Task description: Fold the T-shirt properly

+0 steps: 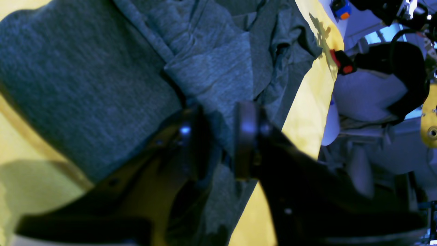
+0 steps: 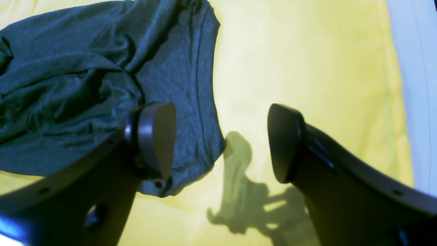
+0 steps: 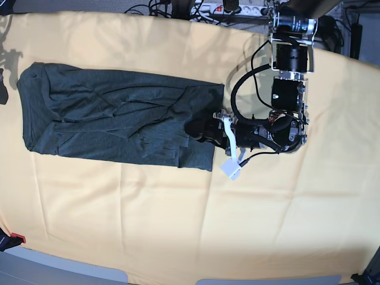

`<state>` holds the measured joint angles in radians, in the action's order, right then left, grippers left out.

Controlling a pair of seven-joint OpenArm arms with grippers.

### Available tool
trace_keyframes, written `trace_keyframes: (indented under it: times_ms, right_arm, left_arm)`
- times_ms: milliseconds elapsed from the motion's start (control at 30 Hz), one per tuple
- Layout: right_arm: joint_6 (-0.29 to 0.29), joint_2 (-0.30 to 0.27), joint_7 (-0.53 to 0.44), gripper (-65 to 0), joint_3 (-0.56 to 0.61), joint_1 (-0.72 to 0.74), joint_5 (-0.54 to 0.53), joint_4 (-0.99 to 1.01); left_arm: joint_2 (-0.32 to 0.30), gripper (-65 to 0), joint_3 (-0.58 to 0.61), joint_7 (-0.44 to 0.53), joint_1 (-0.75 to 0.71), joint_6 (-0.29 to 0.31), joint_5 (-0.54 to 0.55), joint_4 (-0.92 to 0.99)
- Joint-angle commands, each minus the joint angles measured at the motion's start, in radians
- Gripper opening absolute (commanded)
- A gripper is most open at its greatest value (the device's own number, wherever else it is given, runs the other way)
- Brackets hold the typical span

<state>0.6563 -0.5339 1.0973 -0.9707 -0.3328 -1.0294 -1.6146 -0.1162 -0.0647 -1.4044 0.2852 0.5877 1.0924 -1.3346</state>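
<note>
A rumpled flap is lying doubled over the T-shirt next to my left gripper. My left gripper needs to open, take the flap's loose edge (image 3: 180, 142) and lay it back.
The dark charcoal-green T-shirt (image 3: 107, 119) lies as a long rumpled band on the yellow-orange cloth (image 3: 178, 225). My left gripper (image 3: 199, 129) is at its right end. In the left wrist view the shirt (image 1: 85, 85) fills about half the frame, and the left gripper (image 1: 218, 136) has its jaws narrow around a raised fold; whether they pinch it is unclear. In the right wrist view my right gripper (image 2: 222, 140) hangs open above the shirt's hemmed corner (image 2: 201, 102), one finger (image 2: 157, 136) over the fabric and the other (image 2: 283, 143) over bare cloth (image 2: 290, 51).
A power strip with cables (image 3: 231, 9) runs along the far edge. A red-and-black clamp (image 3: 12, 239) sits at the near left corner. A white tag (image 3: 230, 168) dangles under the left arm. The table's near edge (image 3: 196, 281) shows at the bottom.
</note>
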Motion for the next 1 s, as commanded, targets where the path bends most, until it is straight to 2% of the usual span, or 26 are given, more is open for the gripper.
trace_keyframes:
  times_ms: [0,100,267,300,433,700,967]
  right_arm:
    - [0.006,-0.026,-0.019,-21.8,-0.010,0.003,-0.018,-0.013]
    - [0.006,-0.026,-0.019,-21.8,-0.010,0.003,-0.018,-0.013]
    - [0.006,-0.026,-0.018,-21.8,-0.010,0.003,-0.018,-0.013]
    - [0.006,-0.026,-0.018,-21.8,-0.010,0.003,-0.018,-0.013]
    - [0.006,-0.026,-0.006,-21.8,-0.010,0.003,-0.018,-0.013]
    - [0.006,-0.026,0.000,-21.8,-0.010,0.003,-0.018,-0.013]
    - [0.006,-0.026,0.000,-21.8,-0.010,0.003,-0.018,-0.013]
  left_arm:
    - [0.000,-50.0,-0.001,0.008,0.023,0.004,0.053,-0.016]
    - [0.002,-48.2,-0.001,0.008,0.023,0.005,0.099,-0.016]
    - [0.006,-30.9,-0.001,0.008,0.023,0.012,0.105,-0.016]
    - [0.005,-29.5,-0.001,0.008,0.023,0.012,0.116,-0.016]
    - [0.008,-29.4,-0.001,0.008,0.022,0.012,0.117,-0.016]
    - [0.035,-29.4,-0.001,0.011,0.023,0.011,-0.037,-0.016]
    - [0.035,-29.4,-0.001,0.090,0.026,0.011,-0.137,-0.016]
